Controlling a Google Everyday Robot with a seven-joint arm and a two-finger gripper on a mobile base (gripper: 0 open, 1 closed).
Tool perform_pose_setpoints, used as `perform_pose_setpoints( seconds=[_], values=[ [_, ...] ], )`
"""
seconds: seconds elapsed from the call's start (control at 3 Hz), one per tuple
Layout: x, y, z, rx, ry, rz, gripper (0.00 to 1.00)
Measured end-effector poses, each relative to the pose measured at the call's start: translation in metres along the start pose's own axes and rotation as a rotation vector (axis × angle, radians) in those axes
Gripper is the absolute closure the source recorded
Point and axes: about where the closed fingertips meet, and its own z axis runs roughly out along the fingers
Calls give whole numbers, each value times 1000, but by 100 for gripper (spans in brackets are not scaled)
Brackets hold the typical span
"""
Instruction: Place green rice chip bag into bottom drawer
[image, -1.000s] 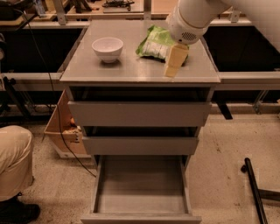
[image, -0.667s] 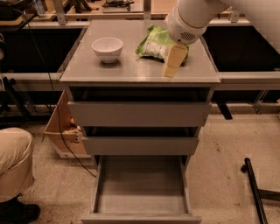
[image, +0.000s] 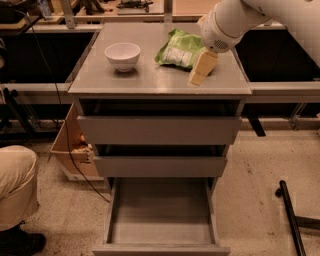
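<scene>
Next, my gripper grabs the end (image: 196, 51) of the green rice chip bag that is farthest from the white bowl.
The green rice chip bag (image: 179, 49) lies on the grey cabinet top (image: 150, 77), right of the middle, its white panel facing up. My gripper (image: 202, 69) hangs from the white arm just right of the bag and a little nearer the front, above the top. It holds nothing that I can see. The bottom drawer (image: 161, 212) is pulled out at floor level and its tray is empty. The two drawers above it are partly out.
A white bowl (image: 122, 55) stands on the left of the cabinet top. A cardboard box (image: 70, 147) sits on the floor left of the cabinet. A person's knee (image: 17, 185) is at the lower left. A black bar (image: 290, 217) lies on the floor right.
The gripper has shifted slightly; the bag, bowl and drawers have not moved.
</scene>
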Motion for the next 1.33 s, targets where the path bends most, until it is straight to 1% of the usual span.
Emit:
perform_pose_setpoints(
  seconds=[0.33, 0.67, 1.0, 1.33],
  values=[
    [29, -28, 36, 26, -59, 93, 0],
    [49, -57, 72, 55, -129, 177, 0],
    [65, -86, 97, 100, -180, 260, 0],
    [85, -114, 107, 159, -209, 328, 0]
  ],
)
